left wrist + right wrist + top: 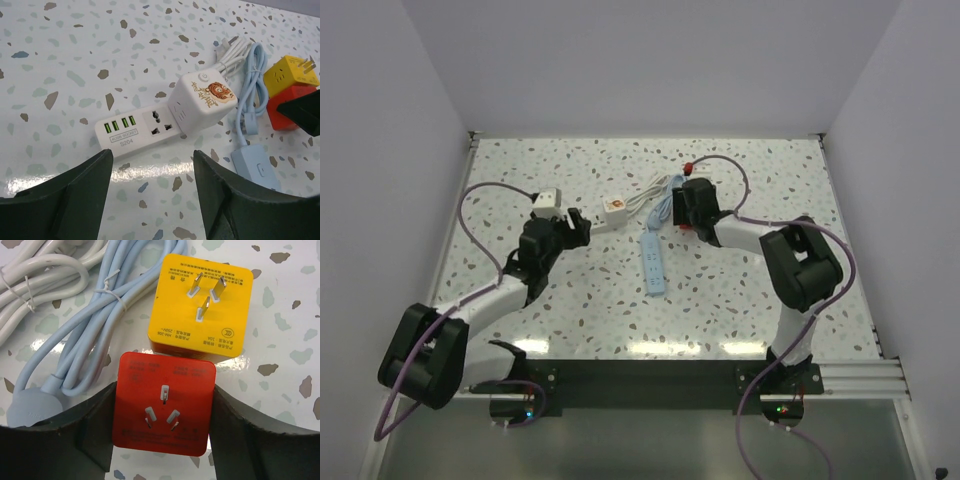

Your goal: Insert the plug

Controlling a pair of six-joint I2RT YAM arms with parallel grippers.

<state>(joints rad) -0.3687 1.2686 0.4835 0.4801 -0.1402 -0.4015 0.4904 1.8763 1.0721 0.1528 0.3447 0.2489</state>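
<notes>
I will release the red plug cube from my right gripper between my left gripper's fingers, above the pale blue power strip [650, 258].
A red plug cube [162, 402] lies prongs-up on the table, right next to a yellow plug cube [200, 305]. My right gripper [162, 425] has a finger pressed against each side of the red cube; it sits at the table's middle back in the top view [690, 212]. A white socket strip [135, 131] with USB ports and a free socket lies ahead of my left gripper [152, 200], which is open and empty well above the table. A white tiger-print cube [202, 102] is plugged into the strip's far end.
A pale blue power strip [652, 262] lies between the arms, its bundled blue cable [100, 305] beside the cubes. A tied white cable [40, 270] lies next to it. White walls enclose the speckled table [770, 290].
</notes>
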